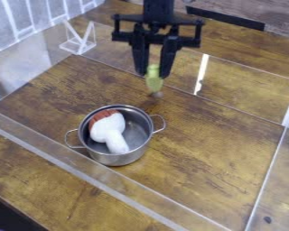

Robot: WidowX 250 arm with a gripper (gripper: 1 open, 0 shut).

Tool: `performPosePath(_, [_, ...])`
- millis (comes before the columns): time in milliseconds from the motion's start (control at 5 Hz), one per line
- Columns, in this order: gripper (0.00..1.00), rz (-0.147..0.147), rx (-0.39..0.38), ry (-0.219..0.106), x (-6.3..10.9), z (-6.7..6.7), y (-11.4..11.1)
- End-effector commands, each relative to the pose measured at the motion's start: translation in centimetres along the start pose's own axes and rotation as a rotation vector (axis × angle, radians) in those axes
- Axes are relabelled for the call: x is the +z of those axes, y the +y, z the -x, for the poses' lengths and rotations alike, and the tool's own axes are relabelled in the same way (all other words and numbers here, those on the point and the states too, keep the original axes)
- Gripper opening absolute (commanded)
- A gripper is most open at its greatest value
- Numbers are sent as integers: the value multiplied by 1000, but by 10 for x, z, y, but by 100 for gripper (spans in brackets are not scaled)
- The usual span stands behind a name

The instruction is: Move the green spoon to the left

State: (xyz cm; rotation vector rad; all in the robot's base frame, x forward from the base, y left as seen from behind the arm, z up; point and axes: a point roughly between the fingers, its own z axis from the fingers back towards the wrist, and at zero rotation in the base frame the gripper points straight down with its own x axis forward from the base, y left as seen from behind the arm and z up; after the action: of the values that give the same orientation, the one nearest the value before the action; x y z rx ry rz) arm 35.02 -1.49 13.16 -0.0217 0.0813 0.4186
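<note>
My gripper needs to set the green spoon down on the wooden table [73, 97] between the silver pot and the clear stand.
The green spoon [153, 77] hangs upright in the air, its yellow-green handle pinched between the fingers of my gripper [153, 61] and its small silver bowl pointing down. The gripper is shut on the handle and points straight down, well above the wooden table [219, 153]. It hovers behind the silver pot [116, 135], a little to the pot's right.
The silver pot holds a white and red item [108, 129]. A low clear wall [62, 171] runs around the wooden work area. A clear stand [77, 38] sits at the back left.
</note>
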Motion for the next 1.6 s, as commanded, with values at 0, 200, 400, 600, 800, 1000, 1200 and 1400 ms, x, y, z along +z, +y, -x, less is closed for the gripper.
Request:
performPosePath(0, [0,44,-38,-110,44,4,19])
performPosePath(200, [0,37,-78,-113,34,6,33])
performPosePath(400, [0,24,-167,-123,36,4,53])
performPosePath(600, [0,-2,-236,-131,30,-4,80])
performPosePath(800, [0,-26,-247,-121,18,-20,103])
performPosePath(1000, [0,-38,-252,-110,6,-36,115])
performPosePath(1200, [0,-46,-343,-104,-1,-43,118])
performPosePath(1400, [0,-43,-353,-93,2,-39,115])
